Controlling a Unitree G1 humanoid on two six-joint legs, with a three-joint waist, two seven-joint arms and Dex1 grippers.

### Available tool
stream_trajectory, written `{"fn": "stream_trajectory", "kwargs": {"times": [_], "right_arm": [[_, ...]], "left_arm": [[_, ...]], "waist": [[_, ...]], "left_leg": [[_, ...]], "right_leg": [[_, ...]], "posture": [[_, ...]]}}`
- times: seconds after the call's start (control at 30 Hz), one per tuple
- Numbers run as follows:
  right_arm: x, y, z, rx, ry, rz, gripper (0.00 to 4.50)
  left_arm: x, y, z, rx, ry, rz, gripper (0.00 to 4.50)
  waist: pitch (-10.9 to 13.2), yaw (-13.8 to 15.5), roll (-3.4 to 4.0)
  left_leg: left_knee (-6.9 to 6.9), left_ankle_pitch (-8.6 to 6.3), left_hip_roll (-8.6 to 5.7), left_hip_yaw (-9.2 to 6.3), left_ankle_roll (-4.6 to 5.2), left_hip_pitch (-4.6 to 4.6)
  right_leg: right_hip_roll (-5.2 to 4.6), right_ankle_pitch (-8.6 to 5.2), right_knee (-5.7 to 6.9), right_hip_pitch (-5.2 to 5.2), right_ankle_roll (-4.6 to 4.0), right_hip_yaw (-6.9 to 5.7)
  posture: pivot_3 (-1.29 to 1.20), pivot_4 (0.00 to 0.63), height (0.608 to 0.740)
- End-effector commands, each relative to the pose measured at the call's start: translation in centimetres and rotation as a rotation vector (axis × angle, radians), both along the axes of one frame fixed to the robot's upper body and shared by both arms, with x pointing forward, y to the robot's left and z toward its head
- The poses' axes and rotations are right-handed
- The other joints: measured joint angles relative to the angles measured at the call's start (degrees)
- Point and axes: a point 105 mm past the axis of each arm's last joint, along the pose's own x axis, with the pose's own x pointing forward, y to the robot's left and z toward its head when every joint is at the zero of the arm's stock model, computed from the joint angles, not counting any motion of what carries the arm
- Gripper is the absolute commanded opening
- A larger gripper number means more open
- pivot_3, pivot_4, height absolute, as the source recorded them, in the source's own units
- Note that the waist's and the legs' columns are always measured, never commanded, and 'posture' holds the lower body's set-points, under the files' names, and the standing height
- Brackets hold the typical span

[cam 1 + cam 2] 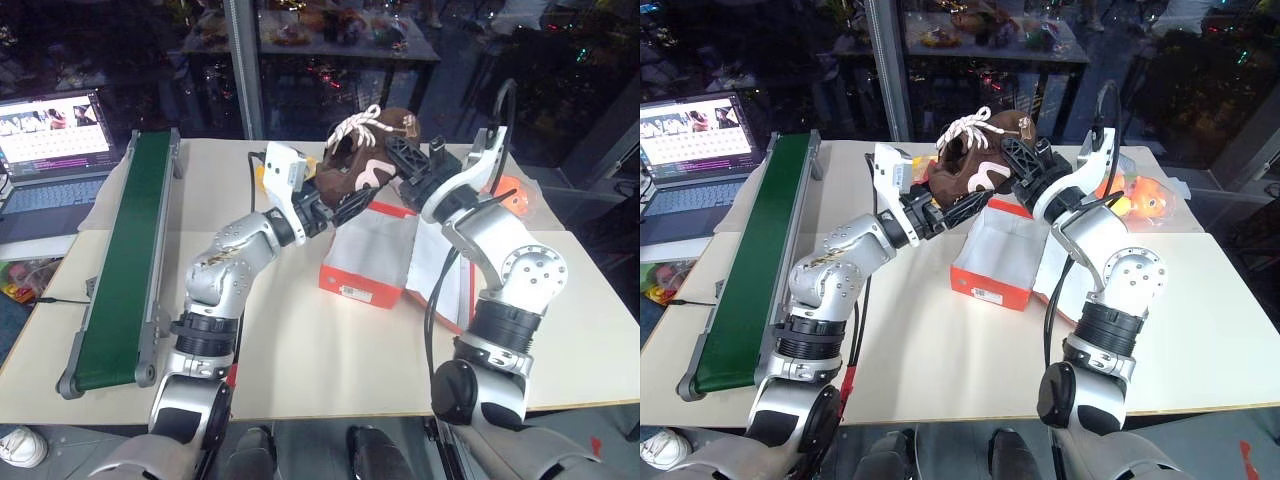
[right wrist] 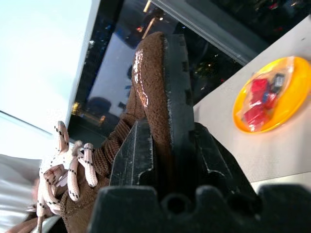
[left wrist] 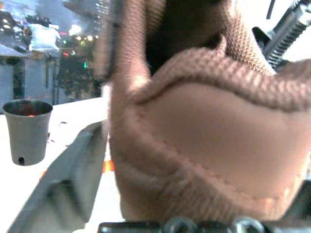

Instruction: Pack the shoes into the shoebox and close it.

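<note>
The robot's right gripper should release the brown shoe inside the shoebox (image 1: 387, 262) along the side of the shoebox beside the open lid.
A dark brown shoe (image 1: 365, 160) with white curved markings and pale laces hangs in the air over the back of the open shoebox (image 1: 360, 283), which is red-orange outside and white inside. The box lid lies open on the right side. My right gripper (image 1: 402, 152) is shut on the shoe's toe end, whose upper and sole are clamped between the black fingers (image 2: 177, 111). My left gripper (image 1: 345, 205) stands open under the shoe's other end. The pale side of the shoe (image 3: 209, 145) sits between its fingers, with a gap beside one finger (image 3: 68, 184).
A green conveyor belt (image 1: 125, 260) runs along the table's left side, with a laptop (image 1: 55, 140) beyond it. A yellow plate (image 2: 272, 97) holding red pieces lies behind the box on the left, and an orange item (image 1: 1150, 200) lies behind it on the right. A grey cup (image 3: 28, 128) stands on the table.
</note>
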Motion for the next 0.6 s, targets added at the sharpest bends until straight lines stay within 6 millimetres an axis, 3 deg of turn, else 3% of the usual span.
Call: {"fn": "stream_trajectory", "kwargs": {"times": [0.03, 0.1, 0.17, 0.37, 0.6], "right_arm": [[0.9, -2.8, -0.2, -0.137, 0.009, -0.131, 0.37], [1.9, -3.7, -2.9, -0.301, 0.09, -0.177, 0.37], [2.6, -4.5, -4.6, -0.359, 0.135, -0.197, 0.37], [4.1, -5.6, -6.1, -0.441, 0.154, -0.207, 0.36], [5.2, -4.7, -10.0, -0.649, 0.253, -0.147, 0.36]], "left_arm": [[1.0, 3.6, 2.6, -0.006, -0.084, 0.151, 4.5], [1.6, 5.2, 2.5, 0.037, -0.091, 0.231, 4.5], [1.7, 5.9, 2.4, 0.042, -0.086, 0.25, 4.5], [1.2, 6.5, 1.5, 0.04, -0.062, 0.27, 4.5], [0.5, 5.6, 0.8, 0.05, -0.061, 0.271, 4.5]], "waist": [[0.0, 0.01, 0.0], [0.0, 0.0, 0.0], [0.0, 0.02, 0.0], [0.03, 0.03, 0.05], [0.04, 0.02, 0.05]], "left_leg": [[0.0, 0.0, -0.01, 0.0, 0.0, 0.0], [0.0, 0.0, -0.01, 0.0, 0.0, -0.01], [0.0, 0.0, 0.0, 0.0, 0.0, 0.0], [-0.03, 0.0, -0.02, 0.01, 0.0, -0.03], [-0.05, 0.0, -0.02, 0.01, 0.0, -0.03]], "right_leg": [[-0.01, 0.0, 0.0, 0.0, 0.0, 0.0], [-0.01, 0.0, -0.02, 0.0, 0.0, 0.0], [0.0, 0.0, -0.03, 0.0, 0.0, 0.0], [-0.01, 0.01, -0.14, -0.01, 0.02, 0.03], [0.0, 0.01, -0.12, -0.01, 0.03, 0.03]], "posture": [[0.0, 0.15, 0.736], [0.0, 0.15, 0.736], [0.0, 0.15, 0.736], [0.0, 0.15, 0.736], [0.0, 0.15, 0.736]]}}
